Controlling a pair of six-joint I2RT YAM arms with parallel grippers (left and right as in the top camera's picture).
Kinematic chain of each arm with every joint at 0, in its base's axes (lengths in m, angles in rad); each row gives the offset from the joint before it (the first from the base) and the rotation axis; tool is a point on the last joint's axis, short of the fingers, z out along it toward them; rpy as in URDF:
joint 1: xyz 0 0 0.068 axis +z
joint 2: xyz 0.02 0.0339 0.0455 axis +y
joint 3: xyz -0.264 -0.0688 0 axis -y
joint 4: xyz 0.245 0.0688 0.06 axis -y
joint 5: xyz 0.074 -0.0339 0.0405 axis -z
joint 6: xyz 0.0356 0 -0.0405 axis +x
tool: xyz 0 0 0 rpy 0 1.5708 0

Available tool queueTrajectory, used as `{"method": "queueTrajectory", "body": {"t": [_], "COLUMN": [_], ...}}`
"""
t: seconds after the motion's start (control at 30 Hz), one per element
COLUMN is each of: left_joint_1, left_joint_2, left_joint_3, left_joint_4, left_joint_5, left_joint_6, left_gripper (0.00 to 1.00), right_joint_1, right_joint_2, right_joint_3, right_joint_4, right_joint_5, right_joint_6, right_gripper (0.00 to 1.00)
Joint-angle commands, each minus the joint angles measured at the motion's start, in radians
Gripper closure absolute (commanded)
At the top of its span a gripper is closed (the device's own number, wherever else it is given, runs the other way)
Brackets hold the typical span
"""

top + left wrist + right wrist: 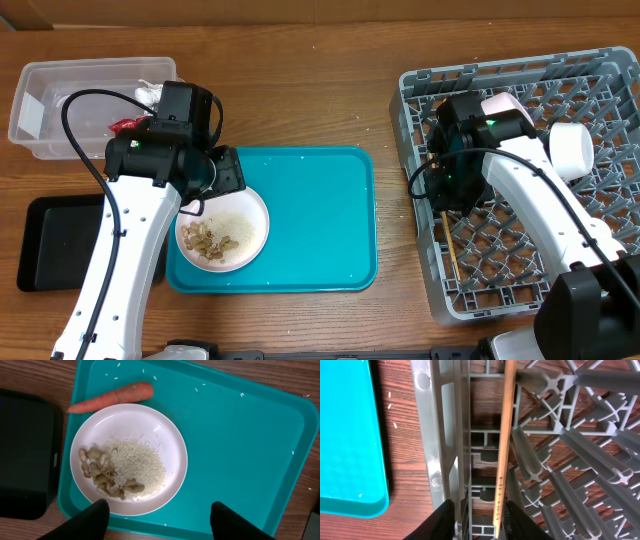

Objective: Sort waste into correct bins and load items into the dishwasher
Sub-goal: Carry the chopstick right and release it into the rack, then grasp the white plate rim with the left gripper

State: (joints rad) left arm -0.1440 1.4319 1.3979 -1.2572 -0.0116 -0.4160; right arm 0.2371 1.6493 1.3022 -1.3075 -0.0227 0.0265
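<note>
The white plate's rim [268, 222] [186, 460] on the side facing the grey dish rack is next for my left gripper to go to and close on.
A white plate [250, 215] with white rice [137, 462] and brown food scraps [102, 475] sits on the left of the teal tray [310, 220]. An orange carrot [112, 397] lies on the teal tray just beyond the plate. My left gripper [157, 525] is open and empty, above the plate; it also shows in the overhead view [222, 178]. My right gripper [480, 520] is open, its fingers on either side of a wooden chopstick [502, 460] that lies in the grey dish rack [590, 70] at its left side. The chopstick also shows in the overhead view [450, 250].
A clear tub [60, 80] at the back left holds a red wrapper [125, 125] and white paper [150, 95]. A black tray [55, 240] lies left of the teal tray. Two white dishes [570, 150] [500, 103] stand in the rack's back part.
</note>
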Motion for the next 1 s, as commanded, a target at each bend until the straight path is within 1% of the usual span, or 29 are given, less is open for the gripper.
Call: {"method": "queueTrajectory", "body": {"t": [0.0, 0.1, 0.17, 0.33, 0.4, 0.47, 0.57, 0.7, 0.87, 0.97], "left_joint_1": [0.0, 0.0, 0.0, 0.0, -0.001, -0.001, -0.002, -0.002, -0.006, -0.019], "left_joint_2": [0.006, 0.006, 0.006, 0.006, 0.006, 0.006, 0.006, 0.006, 0.006, 0.008], "left_joint_3": [0.011, 0.011, 0.011, 0.011, 0.011, 0.01, -0.01, -0.082, -0.206, -0.275], "left_joint_4": [0.001, 0.0, -0.001, -0.002, -0.002, -0.001, 0.007, 0.051, 0.14, 0.204], "left_joint_5": [0.005, 0.005, 0.004, 0.004, 0.005, 0.005, 0.017, 0.083, 0.137, 0.136], "left_joint_6": [0.008, 0.008, 0.008, 0.008, 0.008, 0.007, -0.021, -0.027, -0.039, -0.046], "left_gripper": [0.33, 0.33, 0.33, 0.33, 0.33, 0.33, 0.33, 0.33, 0.34, 0.33], "right_joint_1": [0.004, 0.004, 0.004, 0.018, 0.042, 0.074, 0.126, 0.211, 0.275, 0.275], "right_joint_2": [0.002, 0.001, -0.003, -0.038, -0.048, -0.05, -0.045, -0.027, -0.004, 0.0], "right_joint_3": [-0.005, 0.015, 0.053, 0.189, 0.232, 0.251, 0.248, 0.233, 0.188, 0.161], "right_joint_4": [0.006, -0.003, -0.039, -0.067, -0.045, -0.013, 0.034, 0.071, 0.093, 0.092], "right_joint_5": [-0.009, -0.016, -0.046, -0.155, -0.204, -0.23, -0.262, -0.264, -0.224, -0.159], "right_joint_6": [0.014, 0.048, 0.075, 0.105, 0.104, 0.103, 0.1, 0.097, 0.113, 0.167], "right_gripper": [0.65, 0.65, 0.65, 0.64, 0.62, 0.56, 0.5, 0.45, 0.44, 0.44]}}
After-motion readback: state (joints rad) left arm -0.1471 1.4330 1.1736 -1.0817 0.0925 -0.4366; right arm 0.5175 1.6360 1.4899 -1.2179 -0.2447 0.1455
